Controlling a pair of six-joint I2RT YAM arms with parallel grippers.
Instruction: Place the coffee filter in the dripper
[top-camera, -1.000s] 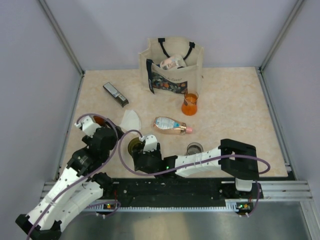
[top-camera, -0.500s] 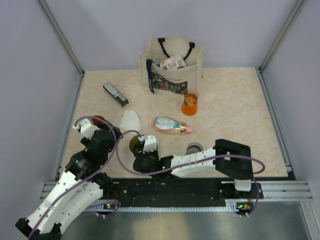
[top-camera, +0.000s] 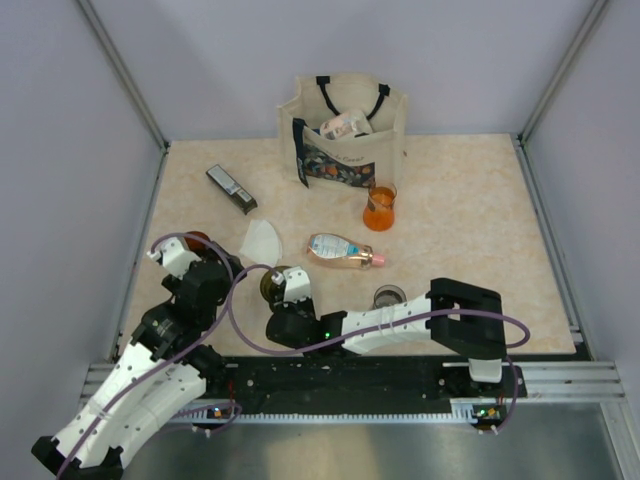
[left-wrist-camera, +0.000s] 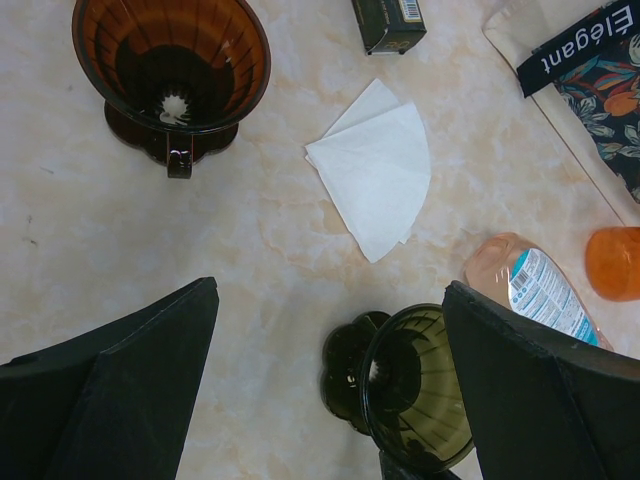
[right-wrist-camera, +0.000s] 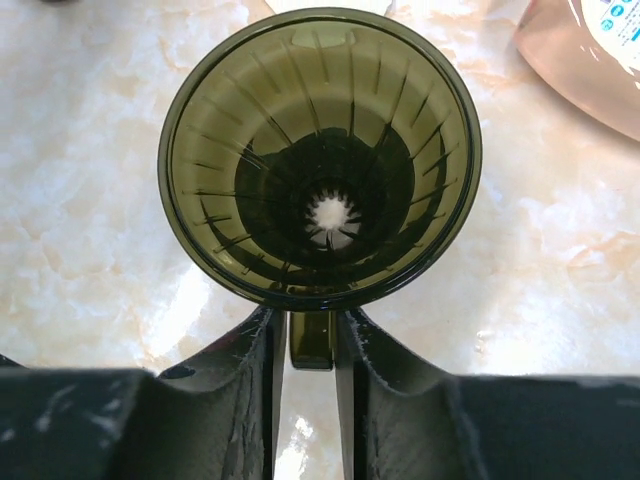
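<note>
The robot's right gripper should set the olive-green dripper down on the open top of the orange beaker (top-camera: 381, 185).
A white folded coffee filter (top-camera: 262, 241) (left-wrist-camera: 375, 175) lies flat on the table. Just nearer sits an olive-green glass dripper (top-camera: 275, 283) (left-wrist-camera: 420, 385) (right-wrist-camera: 320, 150), empty inside. My right gripper (right-wrist-camera: 310, 330) (top-camera: 290, 300) is shut on its small handle, one finger on each side. A second, brown dripper (left-wrist-camera: 170, 70) (top-camera: 197, 241) stands to the left, also empty and partly hidden by my left arm in the top view. My left gripper (left-wrist-camera: 330, 290) hovers open above the table between the two drippers, holding nothing.
A tote bag (top-camera: 345, 125) with packets stands at the back. An orange beaker (top-camera: 379, 208), a lying lotion bottle (top-camera: 345, 250) and a dark box (top-camera: 231, 188) lie around the filter. A clear glass jug (top-camera: 389, 297) stands beside my right arm.
My right gripper's jaws have closed in onto the green dripper's handle, and the dripper has shifted slightly away from the arm bases. My left arm drew back a little.
</note>
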